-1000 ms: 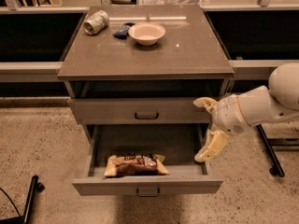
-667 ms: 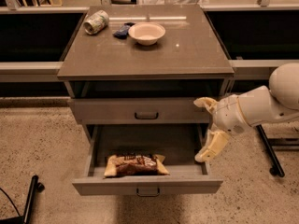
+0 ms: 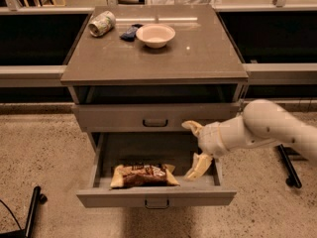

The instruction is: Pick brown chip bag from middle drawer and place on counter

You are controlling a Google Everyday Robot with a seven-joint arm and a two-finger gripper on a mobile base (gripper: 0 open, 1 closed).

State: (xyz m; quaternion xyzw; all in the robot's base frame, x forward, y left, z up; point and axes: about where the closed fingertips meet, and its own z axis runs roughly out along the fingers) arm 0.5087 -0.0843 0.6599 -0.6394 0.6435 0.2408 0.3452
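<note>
My gripper needs to move over next and close on the brown chip bag's closer half (image 3: 159, 173), past the middle of the bag on my gripper's side.
The brown chip bag (image 3: 143, 175) lies flat at the front of the open middle drawer (image 3: 156, 196), left of centre. My gripper (image 3: 194, 148) hangs over the drawer's right part, to the right of the bag and apart from it. It is open and empty, with one finger (image 3: 192, 127) up by the drawer front above and the other (image 3: 198, 167) down near the drawer floor. The counter (image 3: 158, 63) is the cabinet's grey-brown top.
On the counter's back stand a white bowl (image 3: 155, 34), a tipped can (image 3: 101, 24) and a small dark blue packet (image 3: 131, 31). The drawer above (image 3: 155, 118) is shut. A dark stand base (image 3: 34, 205) sits on the floor at left, another leg (image 3: 288, 167) at right.
My gripper has moved left and slightly down, from beside the drawer's right edge to over its right part, closer to the bag. The bag has not moved.
</note>
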